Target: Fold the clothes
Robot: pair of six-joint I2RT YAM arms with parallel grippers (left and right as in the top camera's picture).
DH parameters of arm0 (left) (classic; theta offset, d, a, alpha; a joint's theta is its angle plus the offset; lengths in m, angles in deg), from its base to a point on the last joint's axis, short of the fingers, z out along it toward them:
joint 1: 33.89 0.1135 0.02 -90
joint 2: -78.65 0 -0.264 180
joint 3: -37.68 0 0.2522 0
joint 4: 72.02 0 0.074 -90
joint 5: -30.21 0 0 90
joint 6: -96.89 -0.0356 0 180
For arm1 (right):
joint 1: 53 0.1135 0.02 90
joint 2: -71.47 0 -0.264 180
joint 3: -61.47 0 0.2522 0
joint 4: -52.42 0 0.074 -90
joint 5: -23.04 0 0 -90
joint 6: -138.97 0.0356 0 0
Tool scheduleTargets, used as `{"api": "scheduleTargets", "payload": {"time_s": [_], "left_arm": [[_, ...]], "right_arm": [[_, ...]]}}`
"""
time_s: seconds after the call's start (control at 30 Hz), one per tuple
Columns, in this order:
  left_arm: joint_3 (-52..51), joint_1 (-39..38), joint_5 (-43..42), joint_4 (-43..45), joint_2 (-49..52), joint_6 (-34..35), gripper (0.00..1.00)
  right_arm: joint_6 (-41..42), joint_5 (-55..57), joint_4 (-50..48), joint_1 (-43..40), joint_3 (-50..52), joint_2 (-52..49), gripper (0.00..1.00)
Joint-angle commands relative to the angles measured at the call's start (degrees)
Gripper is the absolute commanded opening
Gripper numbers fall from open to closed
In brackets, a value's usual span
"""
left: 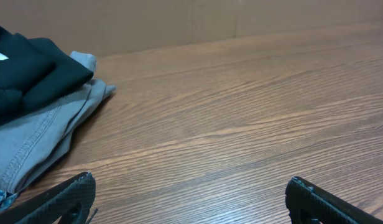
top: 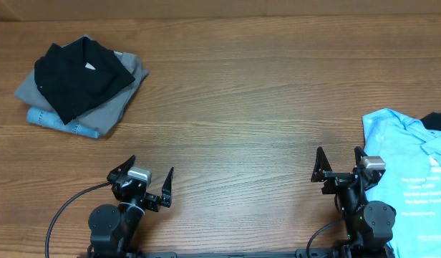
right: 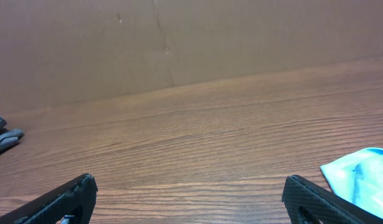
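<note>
The light blue T-shirt's far corner (top: 386,119) (right: 365,162) is toward the middle of the table. My right gripper needs to go there next and close on it.
A light blue T-shirt (top: 410,161) with white lettering lies crumpled at the table's right edge; its corner shows in the right wrist view (right: 364,179). A stack of folded clothes sits at the back left: a black garment (top: 81,75) on a grey one (top: 120,97) on a denim-blue one (top: 59,123). The black (left: 23,74) and grey (left: 45,140) ones show in the left wrist view. My left gripper (top: 147,185) is open and empty at the front left. My right gripper (top: 340,166) is open and empty, just left of the T-shirt.
A dark item (top: 437,120) lies at the far right edge behind the T-shirt. The wooden table (top: 235,115) runs between the stack and the T-shirt. A brown wall (right: 179,43) stands behind the table.
</note>
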Motion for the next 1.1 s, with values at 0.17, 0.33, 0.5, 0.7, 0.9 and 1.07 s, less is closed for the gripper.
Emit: {"api": "scheduleTargets", "payload": {"time_s": [0.17,0.33,0.5,0.7,0.9,1.07], "left_arm": [[-0.35,0.24,-0.72,0.66,-0.42,-0.33,1.0],[-0.37,0.24,-2.34,0.81,-0.42,0.83,1.0],[-0.35,0.24,-4.9,0.9,-0.42,0.83,1.0],[-0.33,0.24,-6.12,1.07,-0.42,1.05,1.0],[3.37,0.24,-11.69,1.01,-0.42,2.54,1.0],[12.76,0.24,-13.57,-1.16,0.79,4.37,1.0]], "right_arm": [[-0.2,-0.04,-0.7,-0.2,0.02,0.48,1.0],[-0.2,-0.07,-0.59,-0.2,0.02,0.48,1.0],[-0.2,-0.04,-0.42,-0.22,0.02,0.48,1.0],[-0.2,-0.07,-0.39,-0.2,0.02,0.48,1.0],[2.32,-7.96,-2.95,-0.15,-0.09,0.48,1.0],[6.86,-14.19,-4.28,-0.15,-5.81,0.31,1.0]]}}
